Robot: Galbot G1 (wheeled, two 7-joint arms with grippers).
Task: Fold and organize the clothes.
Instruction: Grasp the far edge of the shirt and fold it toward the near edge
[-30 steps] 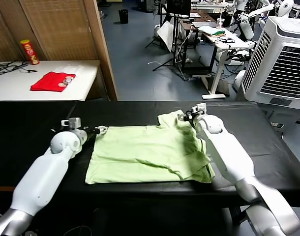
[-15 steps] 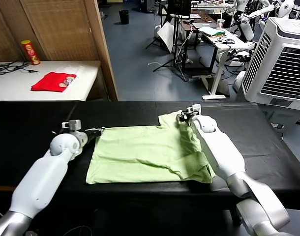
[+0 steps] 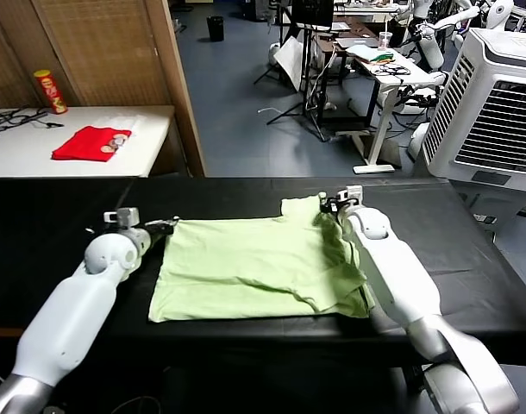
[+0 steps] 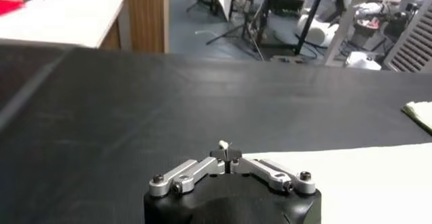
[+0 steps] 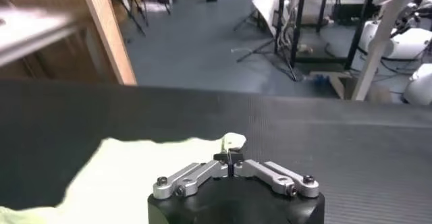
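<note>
My right gripper will let go of the T-shirt's far sleeve corner on its rumpled side (image 3: 356, 289), just behind its near corner.
The clothes are one pale green T-shirt (image 3: 259, 267) lying mostly flat on the black table (image 3: 47, 216), rumpled along its right side. My left gripper (image 3: 170, 225) is shut on the shirt's far left corner. In the left wrist view a small tuft of fabric (image 4: 223, 144) sticks out beyond the left gripper (image 4: 228, 154), and the shirt (image 4: 364, 185) spreads beside it. My right gripper (image 3: 326, 204) is shut on the far right corner by the sleeve. In the right wrist view a fold of cloth (image 5: 233, 140) pokes past the right gripper (image 5: 230, 156).
A white side table (image 3: 151, 121) at the back left carries a folded red garment (image 3: 89, 142) and a red can (image 3: 51, 91). A large air cooler (image 3: 491, 103) stands at the right. A wooden post (image 3: 181, 86) rises behind the black table.
Both grippers went from open to shut, each pinching a far corner of the shirt. The far right sleeve corner has been drawn up slightly and the far edge now looks straighter.
</note>
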